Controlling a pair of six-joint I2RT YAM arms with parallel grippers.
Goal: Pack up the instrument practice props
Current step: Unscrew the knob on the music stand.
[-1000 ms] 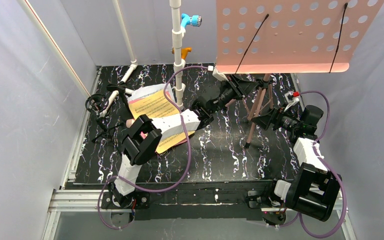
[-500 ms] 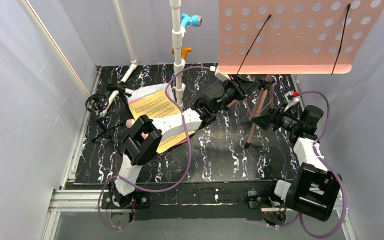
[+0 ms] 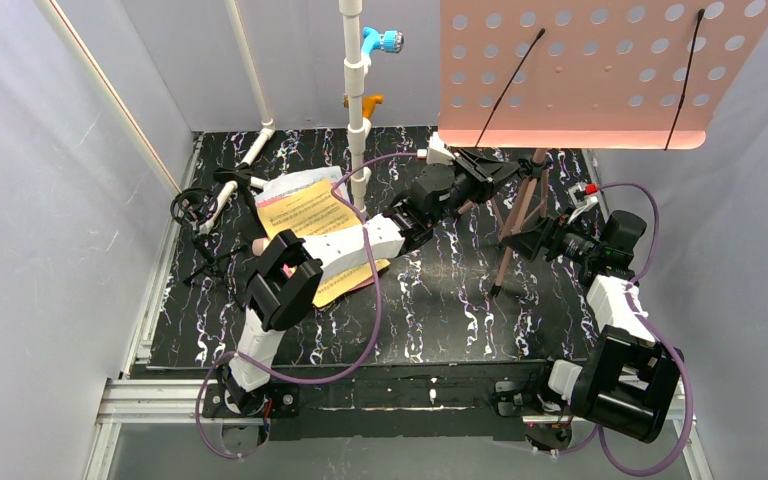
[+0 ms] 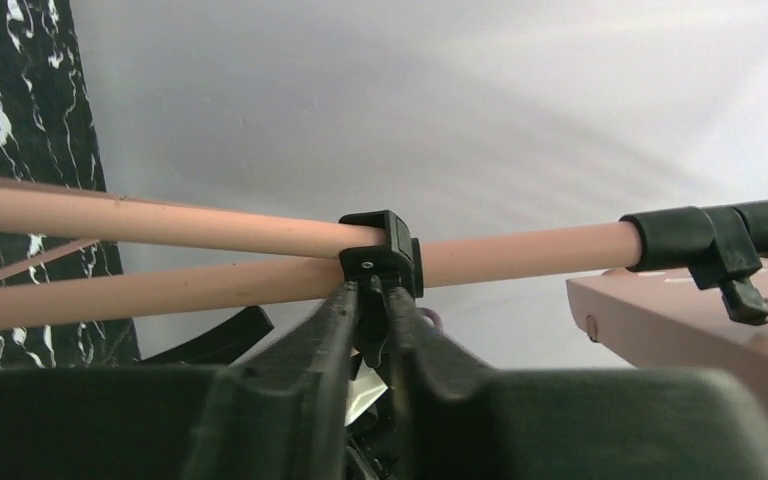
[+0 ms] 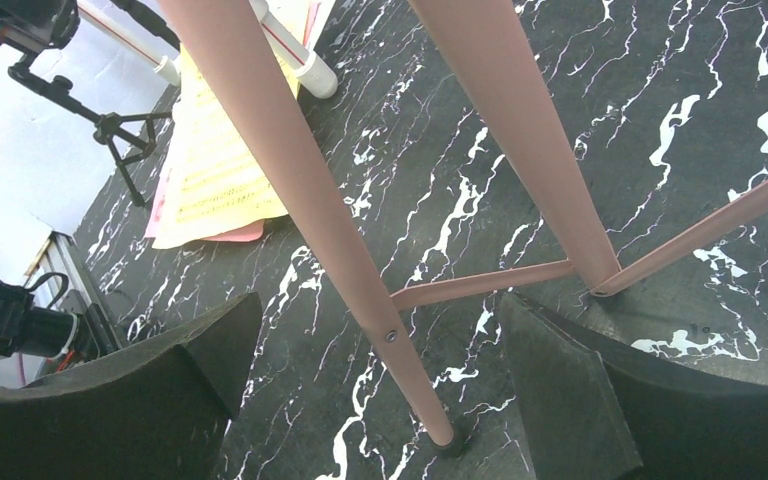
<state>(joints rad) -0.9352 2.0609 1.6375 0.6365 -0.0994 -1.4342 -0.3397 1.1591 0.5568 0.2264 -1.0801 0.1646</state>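
My left gripper is rolled far over against the stand's pink pole. It should open, roll back and take hold of the black clamp lever (image 4: 371,305) again before turning further.
The pink music stand stands at the back right, its hole-punched desk (image 3: 600,70) high up and its tripod legs (image 3: 516,215) on the black mat. My left gripper (image 3: 487,170) is shut on the small black clamp lever (image 4: 382,300) on the stand's pink pole (image 4: 520,252), just under the desk. My right gripper (image 3: 522,237) is open, with its jaws on either side of one stand leg (image 5: 340,250) and not touching it (image 5: 380,330). Yellow, white and pink sheet-music pages (image 3: 310,212) lie on the mat under my left arm. A beige-pink tube tip (image 3: 259,245) peeks out beside them.
A white pipe frame (image 3: 357,100) with blue and orange fittings rises behind the pages, and its base pipe (image 5: 295,55) shows in the right wrist view. A small black tripod with cables (image 3: 200,210) sits at the left edge. Grey walls close in on the mat.
The stand's desk has shifted a little to the right. My left wrist has moved slightly right with the clamp still in its jaws. The right arm has not moved.
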